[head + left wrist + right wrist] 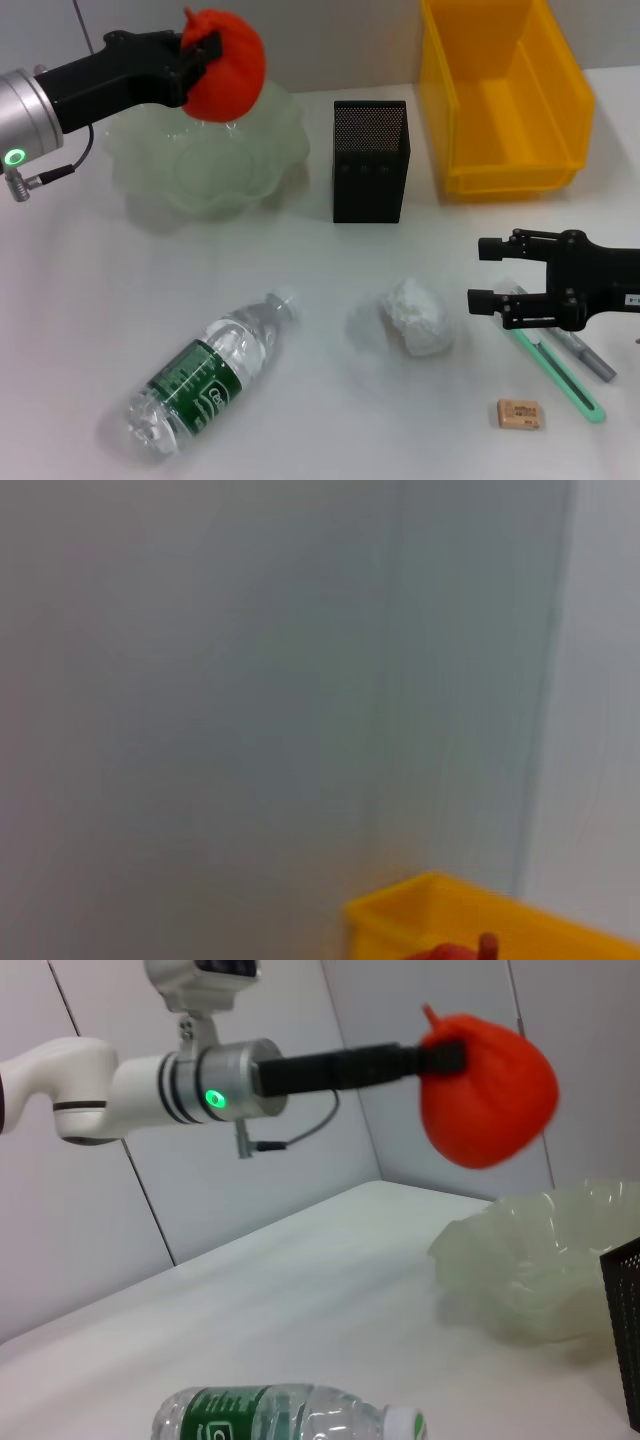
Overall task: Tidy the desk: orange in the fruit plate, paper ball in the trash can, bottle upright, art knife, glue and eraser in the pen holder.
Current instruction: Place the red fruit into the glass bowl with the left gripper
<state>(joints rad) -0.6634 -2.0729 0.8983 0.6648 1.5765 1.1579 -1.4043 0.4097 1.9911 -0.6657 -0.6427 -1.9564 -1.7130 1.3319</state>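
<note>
My left gripper is going to release the orange in the back half of the pale-green fruit plate (202, 117).
My left gripper (203, 47) is shut on the red-orange orange (228, 68) and holds it in the air above the back of the pale-green fruit plate (150, 160). The right wrist view shows the orange (488, 1085) hanging clear above the plate (540, 1260). The bottle (213, 372) lies on its side at the front left. The paper ball (415, 317) lies in the middle front. My right gripper (484, 274) is open and empty, just right of the paper ball. A green art knife (557, 368), a grey stick (586, 356) and the tan eraser (520, 413) lie under and in front of it.
The black mesh pen holder (370, 160) stands right of the plate. The yellow trash can (505, 95) stands at the back right; its corner shows in the left wrist view (420, 915). The wall is close behind the plate.
</note>
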